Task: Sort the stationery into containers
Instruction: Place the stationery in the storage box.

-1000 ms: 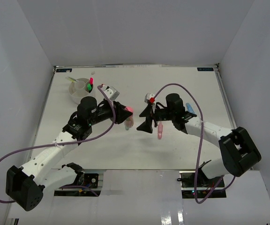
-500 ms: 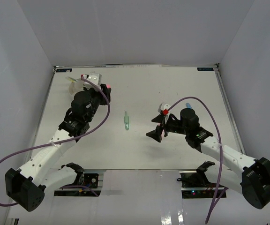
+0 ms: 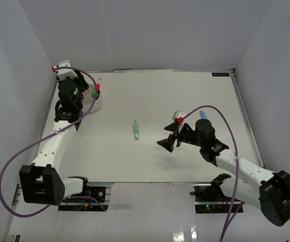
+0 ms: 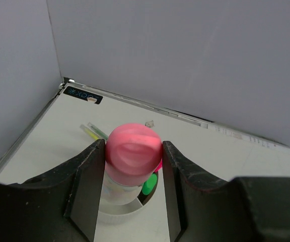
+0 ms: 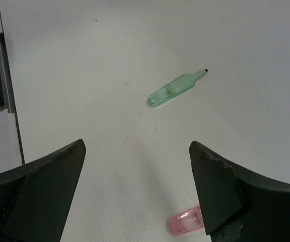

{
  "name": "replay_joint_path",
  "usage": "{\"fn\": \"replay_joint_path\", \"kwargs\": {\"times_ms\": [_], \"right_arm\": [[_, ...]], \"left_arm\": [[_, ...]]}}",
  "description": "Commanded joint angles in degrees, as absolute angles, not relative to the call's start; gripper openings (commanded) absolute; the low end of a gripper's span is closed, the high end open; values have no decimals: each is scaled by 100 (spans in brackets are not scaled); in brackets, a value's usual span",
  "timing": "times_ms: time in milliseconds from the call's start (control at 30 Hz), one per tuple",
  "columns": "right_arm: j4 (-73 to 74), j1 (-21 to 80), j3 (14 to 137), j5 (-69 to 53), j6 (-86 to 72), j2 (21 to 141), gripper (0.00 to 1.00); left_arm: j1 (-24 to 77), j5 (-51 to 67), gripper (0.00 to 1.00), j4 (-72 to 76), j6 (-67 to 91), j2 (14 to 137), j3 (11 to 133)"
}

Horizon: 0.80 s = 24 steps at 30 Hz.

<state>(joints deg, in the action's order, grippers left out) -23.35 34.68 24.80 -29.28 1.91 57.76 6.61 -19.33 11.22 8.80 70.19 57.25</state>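
Observation:
I need to let go of the pink tube with my left gripper inside the round middle holder of the white organiser cup [image 3: 88, 93] [image 4: 121, 187].
My left gripper [image 4: 134, 146] is shut on the pink tube [image 4: 133, 151], which hangs upright just above the white organiser cup [image 4: 120, 209] at the back left of the table. A green-capped marker [image 4: 149, 184] stands inside the cup [image 3: 95, 105], and a pink marker cap [image 3: 98, 87] sticks out of it. A pale green marker [image 5: 175, 89] lies mid-table, also seen from above [image 3: 135, 130]. My right gripper [image 5: 137, 186] hovers open over the table with nothing between its fingers. A pink marker [image 5: 185, 221] lies beside its right finger.
Thin yellow and green pens [image 4: 93, 132] stand in the cup near the back left corner, leaning out over its rim. A blue marker [image 3: 202, 115] lies behind my right arm. Grey walls enclose the table on three sides.
My left arm carried the pink tube from mid-table to the back left, over the cup. My right arm pulled back toward the near right early on and has since held still.

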Motion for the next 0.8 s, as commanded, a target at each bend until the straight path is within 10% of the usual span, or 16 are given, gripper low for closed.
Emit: {"fn": "replay_joint_path", "kwargs": {"times_ms": [0, 767], "right_arm": [[-2681, 3472, 2461, -3085, 158, 5687, 90], [-2698, 3472, 2426, -3085, 237, 5687, 90]], "left_arm": [[422, -1468, 0, 1687, 1300, 7162, 6047], [-272, -677, 0, 2725, 1617, 8218, 5818]]}}
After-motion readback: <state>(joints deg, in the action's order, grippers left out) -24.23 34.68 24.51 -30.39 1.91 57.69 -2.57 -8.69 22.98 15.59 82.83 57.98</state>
